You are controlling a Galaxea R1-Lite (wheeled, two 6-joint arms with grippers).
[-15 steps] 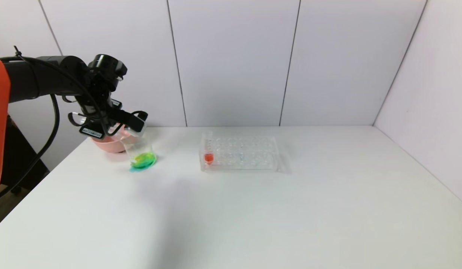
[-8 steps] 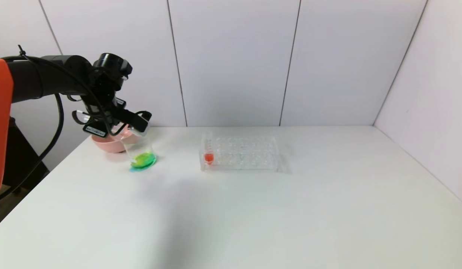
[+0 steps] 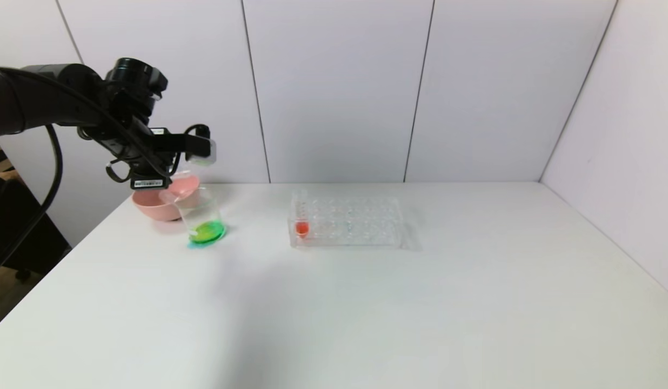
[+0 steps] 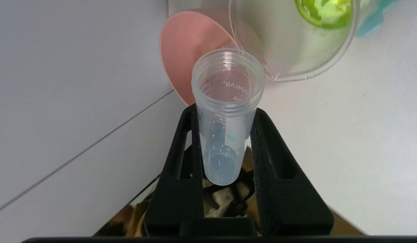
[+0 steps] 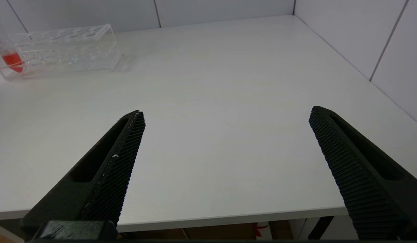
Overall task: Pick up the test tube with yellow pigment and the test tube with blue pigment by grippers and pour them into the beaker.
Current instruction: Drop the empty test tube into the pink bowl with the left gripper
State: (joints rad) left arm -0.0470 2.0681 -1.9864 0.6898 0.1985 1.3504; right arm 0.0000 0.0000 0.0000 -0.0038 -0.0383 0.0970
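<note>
I need to release the empty test tube from my left gripper in the pink bowl's side [image 3: 157, 194] [image 4: 189, 60] away from the beaker.
My left gripper [image 3: 196, 147] is shut on the test tube with blue pigment [image 3: 200, 152], held roughly level in the air above the beaker [image 3: 203, 216]. In the left wrist view the tube [image 4: 225, 84] sits between the black fingers [image 4: 181, 141]. It is almost empty, with a pale blue film and a small teal drop, and its open mouth points toward the beaker [image 4: 289, 44]. The beaker holds green liquid with a blue edge at its base. The test tube with yellow pigment is out of view. My right gripper [image 5: 227, 113] is open and empty over the table's front edge.
A pink bowl [image 3: 150, 208] stands right behind the beaker at the table's left edge; it also shows in the left wrist view [image 4: 191, 44]. A clear tube rack [image 3: 347, 221] at mid-table holds a red-tipped tube [image 3: 301, 227]. Walls close off the back and right.
My left gripper has risen from the beaker's rim and drawn back a little to the left. The tube it holds has swung from tipped down into the beaker to about level.
</note>
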